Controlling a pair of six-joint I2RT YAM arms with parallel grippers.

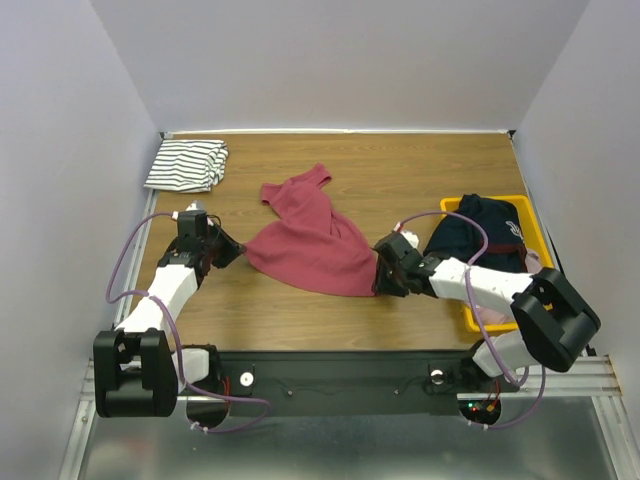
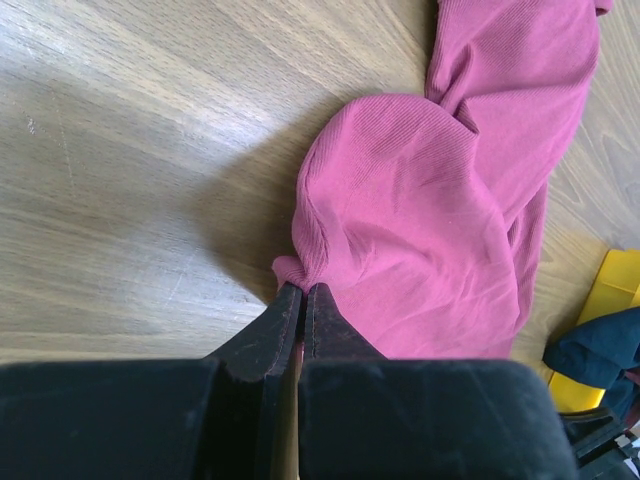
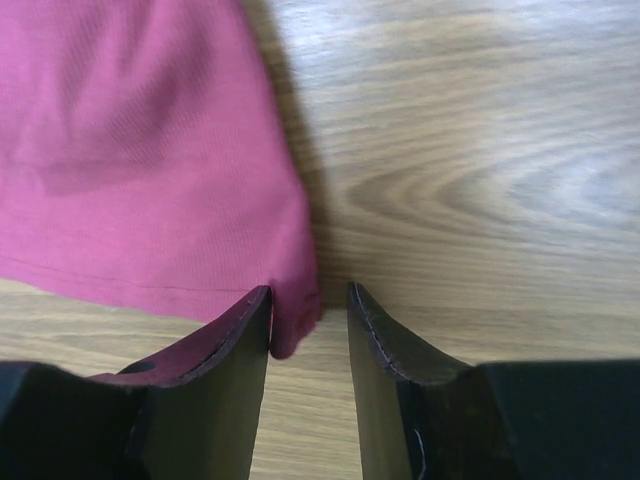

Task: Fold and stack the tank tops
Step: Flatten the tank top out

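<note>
My left gripper should release the dark red tank top's corner on the bare table (image 1: 264, 285) beside its front hem.
The dark red tank top (image 1: 312, 240) lies spread and wrinkled in the middle of the table, its straps pointing to the back. My left gripper (image 1: 236, 250) is shut on its left hem corner (image 2: 295, 272), as the left wrist view (image 2: 303, 290) shows. My right gripper (image 1: 381, 276) is open at the right hem corner; in the right wrist view (image 3: 308, 300) the corner (image 3: 295, 320) lies between the jaws against the left finger. The striped white tank top (image 1: 187, 165) lies folded at the back left corner.
A yellow bin (image 1: 520, 215) at the right edge holds dark navy clothes (image 1: 480, 235); it also shows in the left wrist view (image 2: 620, 285). Grey walls close the table at the back and sides.
</note>
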